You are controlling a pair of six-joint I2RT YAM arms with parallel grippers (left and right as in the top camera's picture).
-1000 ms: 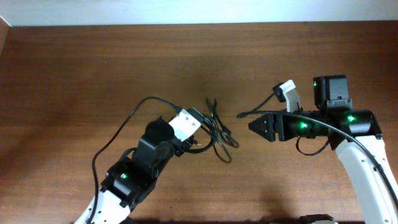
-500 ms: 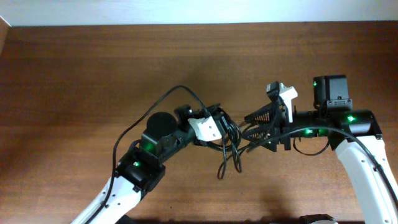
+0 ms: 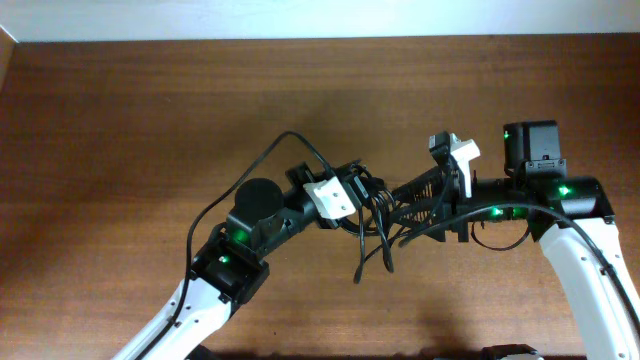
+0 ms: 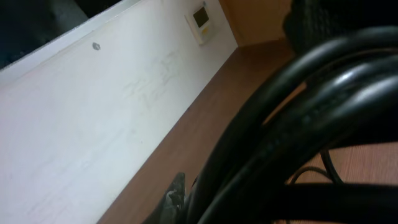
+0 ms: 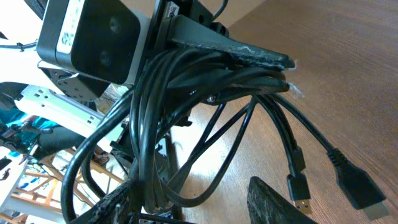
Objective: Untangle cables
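Observation:
Next, I take the hanging loops (image 5: 150, 186) with my right gripper, as my left gripper clamps the loops and plug cords in one clump, before it opens and spreads the cables.
The cables (image 3: 372, 228) are a bundle of thin black cords, lifted off the brown table (image 3: 120, 120), with loops dangling toward it. My left gripper (image 3: 360, 190) is shut on the top of the bundle. In the right wrist view its dark fingers (image 5: 249, 56) clamp several cords (image 5: 205, 81). My right gripper (image 3: 400, 210) is open, and its fingers (image 5: 199, 202) straddle a few hanging loops. A silver-tipped USB plug (image 5: 300, 190) and a bigger black plug (image 5: 357, 186) hang free. In the left wrist view the cables (image 4: 298, 124) fill the right and lower part of the frame, very close.
The left arm's own thicker wire (image 3: 260, 165) arcs over its wrist. A white wall (image 3: 300, 20) runs along the table's far edge, with a small wall panel (image 4: 200, 18) on it. Both arms meet near the table's middle.
My left gripper has lifted the cables off the table and carried them right. My right gripper has opened and reached left into the bundle. Little has moved in the last half second.

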